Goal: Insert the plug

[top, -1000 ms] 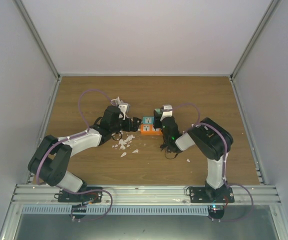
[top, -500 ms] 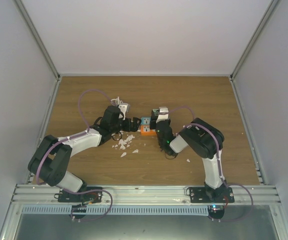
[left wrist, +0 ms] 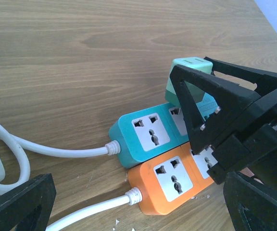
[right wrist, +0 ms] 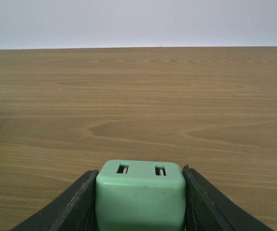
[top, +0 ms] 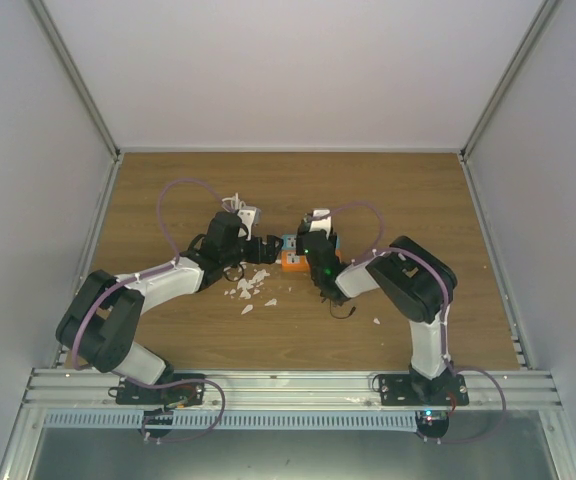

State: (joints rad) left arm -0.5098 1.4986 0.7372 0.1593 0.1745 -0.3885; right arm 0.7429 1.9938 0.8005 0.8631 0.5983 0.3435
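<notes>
Next, I let go of the mint green plug, now over the strips' far part, with my right gripper on the table at the teal power strip's far edge (top: 299, 234).
A teal power strip (left wrist: 143, 139) and an orange power strip (left wrist: 174, 185) lie side by side on the wooden table, sockets up, and both also show in the top view (top: 293, 243). My right gripper (right wrist: 141, 202) is shut on a mint green plug (right wrist: 141, 192). It holds the plug over the far part of the strips; in the left wrist view the plug (left wrist: 189, 77) sits between black fingers (left wrist: 210, 103). My left gripper (left wrist: 138, 211) is open, one finger on each side of the strips' near, cord end.
White cords (left wrist: 42, 150) run left from both strips. A white coiled cable with an adapter (top: 240, 210) lies behind the left arm. White scraps (top: 250, 286) lie in front of the strips, and one more (top: 376, 321) near the right arm.
My right gripper has swung left with the green plug and now sits over the strips. The left arm and the strips have not moved.
</notes>
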